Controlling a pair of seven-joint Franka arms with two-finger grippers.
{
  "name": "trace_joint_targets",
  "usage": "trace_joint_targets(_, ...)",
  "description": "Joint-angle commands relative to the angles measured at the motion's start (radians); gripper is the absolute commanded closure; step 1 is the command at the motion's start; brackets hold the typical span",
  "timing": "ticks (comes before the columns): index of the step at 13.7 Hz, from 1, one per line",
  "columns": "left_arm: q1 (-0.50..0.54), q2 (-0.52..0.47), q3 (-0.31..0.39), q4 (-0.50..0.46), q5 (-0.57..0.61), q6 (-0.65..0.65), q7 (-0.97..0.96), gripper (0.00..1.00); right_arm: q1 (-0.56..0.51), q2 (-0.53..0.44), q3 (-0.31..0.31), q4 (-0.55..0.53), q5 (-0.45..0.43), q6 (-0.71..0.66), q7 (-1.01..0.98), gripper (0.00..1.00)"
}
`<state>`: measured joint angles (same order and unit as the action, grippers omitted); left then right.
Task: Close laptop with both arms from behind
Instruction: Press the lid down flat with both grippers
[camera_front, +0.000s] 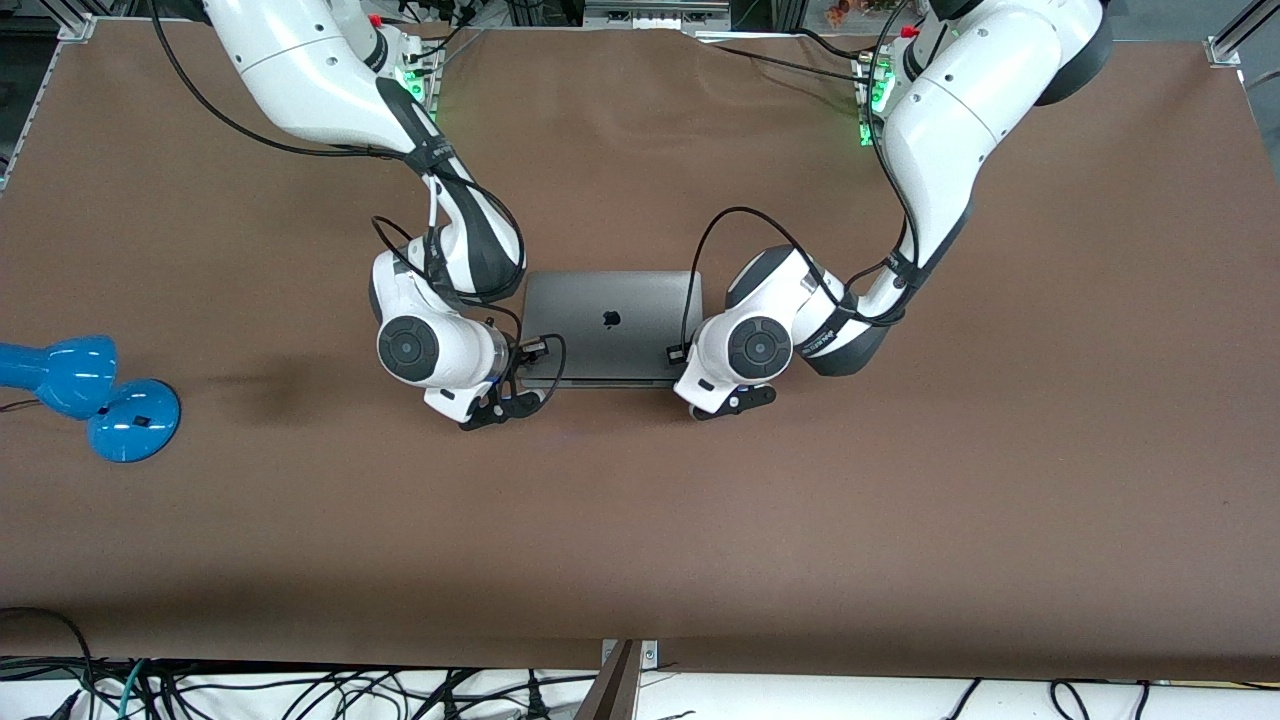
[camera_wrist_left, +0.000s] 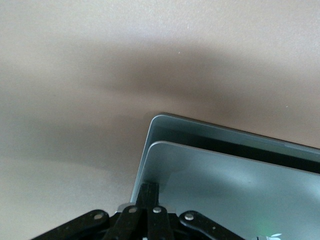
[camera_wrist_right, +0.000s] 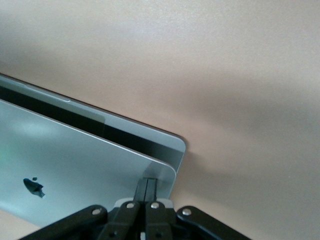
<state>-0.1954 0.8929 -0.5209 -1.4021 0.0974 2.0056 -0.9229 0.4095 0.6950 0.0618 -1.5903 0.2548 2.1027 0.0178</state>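
Observation:
The lid, now low over the base, will be let go by my left gripper once it lies flat on the space-grey laptop's base (camera_front: 613, 329) (camera_wrist_left: 273, 237).
The space-grey laptop (camera_front: 610, 325) lies in the middle of the table, its lid with the black apple logo facing up. The lid is low over the base with a narrow dark gap between them, as the left wrist view (camera_wrist_left: 225, 190) and the right wrist view (camera_wrist_right: 75, 160) show. My right gripper (camera_front: 527, 385) is shut, with its tips on the lid near the corner at the right arm's end (camera_wrist_right: 149, 184). My left gripper (camera_front: 693, 382) is shut, with its tips on the lid near the corner at the left arm's end (camera_wrist_left: 151, 187).
A blue desk lamp (camera_front: 100, 395) lies on the brown table (camera_front: 640, 520) at the right arm's end. Cables hang below the table's edge nearest the front camera.

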Motion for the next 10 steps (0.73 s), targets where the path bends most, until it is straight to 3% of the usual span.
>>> trace_joint_targets(1,-0.012,0.029,0.004,0.031,0.03,0.015,-0.005,1.0,-0.011,0.023,0.007,0.023,-0.012,0.02,-0.03,1.0)
trace_joint_targets(10,-0.018,0.05,0.015,0.028,0.033,0.053,-0.005,1.0,-0.012,0.06,0.007,0.023,-0.011,0.071,-0.042,1.0)
